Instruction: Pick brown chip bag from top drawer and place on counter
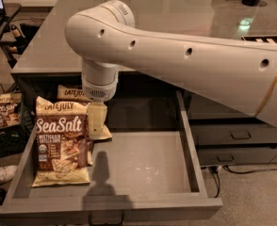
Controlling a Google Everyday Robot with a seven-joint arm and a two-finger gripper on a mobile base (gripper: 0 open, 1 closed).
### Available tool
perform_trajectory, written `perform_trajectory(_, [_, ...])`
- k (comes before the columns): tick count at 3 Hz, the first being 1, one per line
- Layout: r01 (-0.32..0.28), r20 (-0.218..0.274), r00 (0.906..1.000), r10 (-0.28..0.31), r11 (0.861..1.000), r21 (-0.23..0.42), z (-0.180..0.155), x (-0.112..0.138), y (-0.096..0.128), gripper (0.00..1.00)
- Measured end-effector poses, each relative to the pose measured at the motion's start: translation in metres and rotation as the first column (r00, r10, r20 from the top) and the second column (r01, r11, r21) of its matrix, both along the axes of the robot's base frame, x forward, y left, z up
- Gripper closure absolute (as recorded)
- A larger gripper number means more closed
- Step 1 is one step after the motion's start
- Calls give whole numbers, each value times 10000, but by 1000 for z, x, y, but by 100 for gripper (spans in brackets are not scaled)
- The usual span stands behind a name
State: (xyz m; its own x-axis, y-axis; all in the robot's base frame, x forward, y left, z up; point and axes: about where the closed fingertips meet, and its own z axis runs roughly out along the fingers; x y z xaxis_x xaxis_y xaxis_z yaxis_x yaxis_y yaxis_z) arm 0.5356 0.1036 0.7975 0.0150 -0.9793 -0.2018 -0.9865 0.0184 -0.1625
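The robot's gripper will close on the top edge (69,107) of the front brown chip bag in the drawer, just above that bag's SeaSalt lettering.
The brown chip bag (61,142), with "SeaSalt" lettering, lies in the left part of the open top drawer (195,159). A look-alike bag (74,93) lies behind it, mostly hidden. My gripper (97,120) hangs straight down from the white wrist inside the drawer, just right of the front bag's upper right corner and close above the drawer floor. It holds nothing that I can see. The glossy grey counter (58,46) stretches behind the drawer.
My large white arm (185,65) crosses the view from the right over the drawer's back. Narrower grey drawers with handles (240,135) stand at the right. Another SeaSalt bag (5,109) sits outside the drawer at the far left, and a cable (251,169) lies on the floor.
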Motion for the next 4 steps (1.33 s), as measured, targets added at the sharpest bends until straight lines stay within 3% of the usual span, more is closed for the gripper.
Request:
perform_trajectory(2, [-716, 34, 9974, 716, 9970, 294, -25, 5, 52, 0])
perform_trajectory(4, [-1169, -301, 9925, 1184, 9921, 456, -42, 20, 87, 0])
